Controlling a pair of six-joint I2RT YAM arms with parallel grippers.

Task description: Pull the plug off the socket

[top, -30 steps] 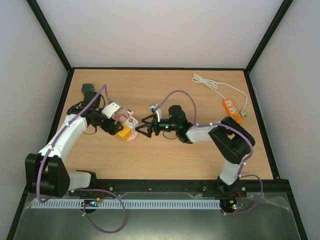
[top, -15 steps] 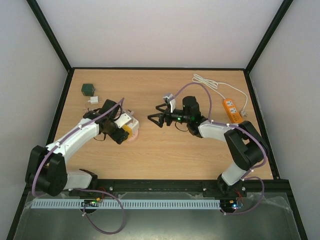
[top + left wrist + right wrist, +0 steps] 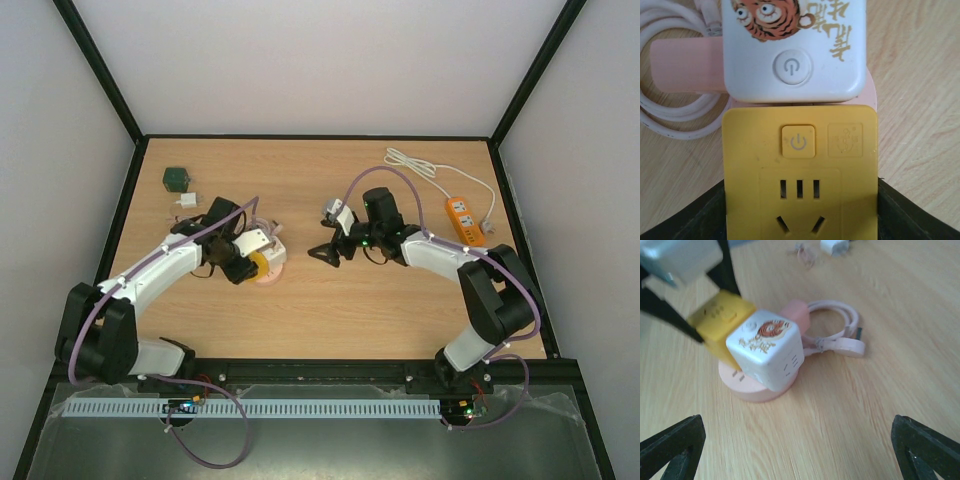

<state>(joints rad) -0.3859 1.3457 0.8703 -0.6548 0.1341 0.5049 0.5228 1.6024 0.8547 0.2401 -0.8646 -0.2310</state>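
The yellow plug, still on the round pink socket base, will be let go by my left gripper on the bare wood (image 3: pixel 231 177) next to the dark green cube, near the back rail.
A yellow cube plug (image 3: pixel 799 170) and a white cube plug with a tiger picture (image 3: pixel 792 50) sit side by side on a round pink socket base (image 3: pixel 747 390). The base's pale pink cord (image 3: pixel 837 332) is coiled beside it. My left gripper (image 3: pixel 800 212) is shut on the yellow plug, one black finger against each side. In the top view it is left of centre (image 3: pixel 256 263). My right gripper (image 3: pixel 327 254) hangs open to the right of the socket, apart from it. Its fingertips (image 3: pixel 675 442) frame bare wood in the right wrist view.
An orange power strip (image 3: pixel 464 220) with a white cable (image 3: pixel 420 168) lies at the back right. A dark green cube (image 3: pixel 177 179) and a small white adapter (image 3: pixel 186 201) lie at the back left. Black frame rails border the table.
My left gripper has moved over the yellow plug and narrowed its jaws onto it. My right gripper has drawn back to the right, away from the socket, and stays open.
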